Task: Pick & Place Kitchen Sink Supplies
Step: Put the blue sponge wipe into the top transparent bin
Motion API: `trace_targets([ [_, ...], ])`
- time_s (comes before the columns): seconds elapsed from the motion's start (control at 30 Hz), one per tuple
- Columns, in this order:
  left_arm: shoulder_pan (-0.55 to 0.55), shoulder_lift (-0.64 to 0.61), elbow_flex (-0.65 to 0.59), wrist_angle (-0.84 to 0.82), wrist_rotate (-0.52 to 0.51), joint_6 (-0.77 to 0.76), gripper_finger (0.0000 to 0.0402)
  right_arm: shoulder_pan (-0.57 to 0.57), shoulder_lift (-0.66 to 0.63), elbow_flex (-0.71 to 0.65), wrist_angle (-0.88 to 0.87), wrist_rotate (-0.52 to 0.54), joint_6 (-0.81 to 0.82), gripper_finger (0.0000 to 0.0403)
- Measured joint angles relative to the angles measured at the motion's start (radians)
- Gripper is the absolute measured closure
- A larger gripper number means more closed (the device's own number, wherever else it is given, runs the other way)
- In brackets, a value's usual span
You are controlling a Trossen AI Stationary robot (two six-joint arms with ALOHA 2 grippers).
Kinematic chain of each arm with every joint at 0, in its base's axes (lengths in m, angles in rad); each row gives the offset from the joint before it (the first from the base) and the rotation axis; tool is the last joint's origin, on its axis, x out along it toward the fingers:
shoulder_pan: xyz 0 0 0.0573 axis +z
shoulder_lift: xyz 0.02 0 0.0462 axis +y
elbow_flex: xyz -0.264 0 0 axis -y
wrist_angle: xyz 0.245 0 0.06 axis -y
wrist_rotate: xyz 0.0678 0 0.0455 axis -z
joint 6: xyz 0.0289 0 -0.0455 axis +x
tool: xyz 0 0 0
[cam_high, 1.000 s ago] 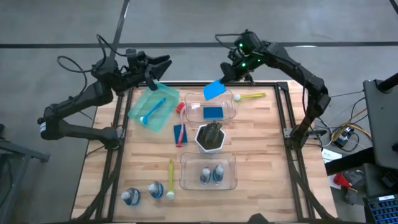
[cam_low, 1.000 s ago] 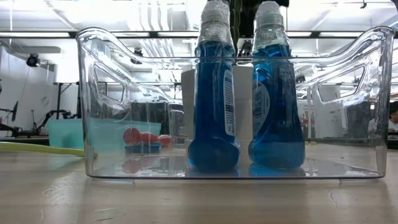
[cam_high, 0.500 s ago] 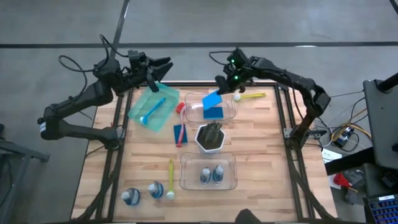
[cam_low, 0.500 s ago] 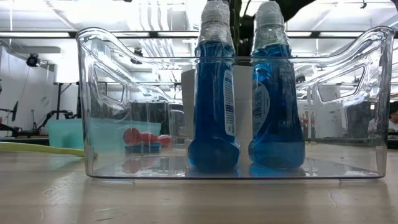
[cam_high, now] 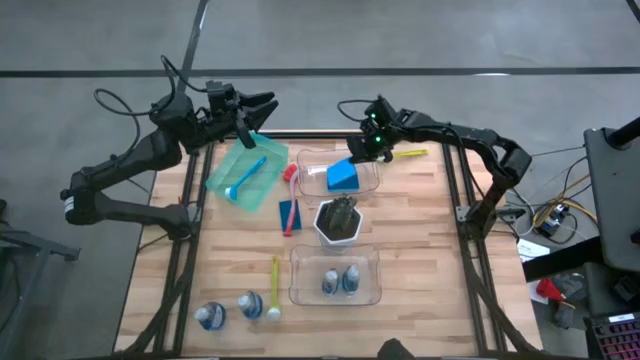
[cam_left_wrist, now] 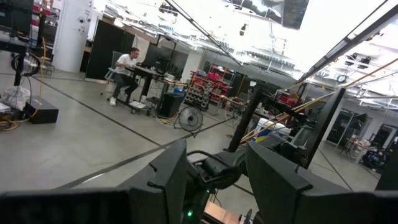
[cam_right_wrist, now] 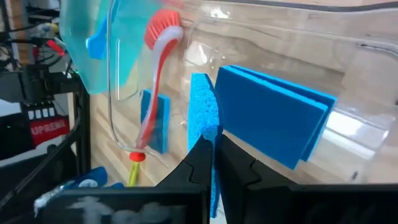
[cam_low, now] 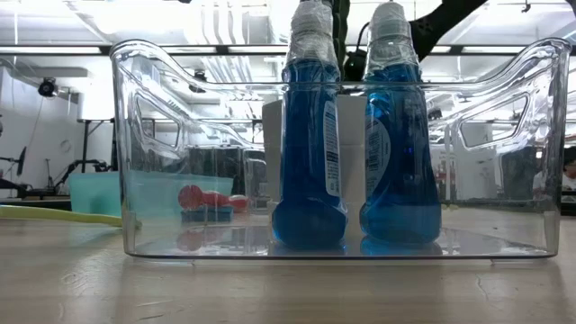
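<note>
The robot's right gripper needs to release the flat blue sponge against the other blue sponge in the far clear bin [cam_high: 342, 179] [cam_right_wrist: 217, 140].
My right gripper [cam_high: 362, 155] is shut on a flat blue sponge [cam_high: 342, 173] and reaches down into the clear bin [cam_high: 303, 172] at the table's far middle. In the right wrist view the held sponge [cam_right_wrist: 202, 115] shows edge-on beside two more blue sponges [cam_right_wrist: 273, 121] lying in that bin. My left gripper [cam_high: 257, 108] is open and empty, in the air over the table's far left edge, above the green tray [cam_high: 225, 178]. A blue brush [cam_high: 248, 175] lies in the tray. My right gripper pinches the sponge's thin edge [cam_right_wrist: 204, 134] between its two fingers [cam_right_wrist: 198, 163]. The fingers slant down from the table's far right side. The sponge stands on edge below the fingers, inside the bin beside the other sponges; whether it touches the bin's floor I cannot tell.
A white pot [cam_high: 340, 222] stands mid-table. A near clear bin [cam_high: 300, 285] holds two blue bottles [cam_low: 310, 135]. Two more bottles [cam_high: 210, 317] and a yellow brush [cam_high: 275, 285] lie near left. A sponge and pink brush [cam_high: 288, 213] lie left of the pot; a yellow brush [cam_high: 405, 155] lies far right.
My right gripper has gone almost straight down into the far clear bin. The blue sponge has gone with it, from clear above the bin to on edge inside it.
</note>
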Motion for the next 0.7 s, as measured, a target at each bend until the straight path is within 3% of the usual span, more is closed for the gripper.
trace_targets([
  [0.7, 0.0, -0.002, 0.0, 0.0, 0.0, 0.021, 0.0245, 0.0, 0.001, -0.155, 0.225, 0.0, 0.071, 0.0394],
])
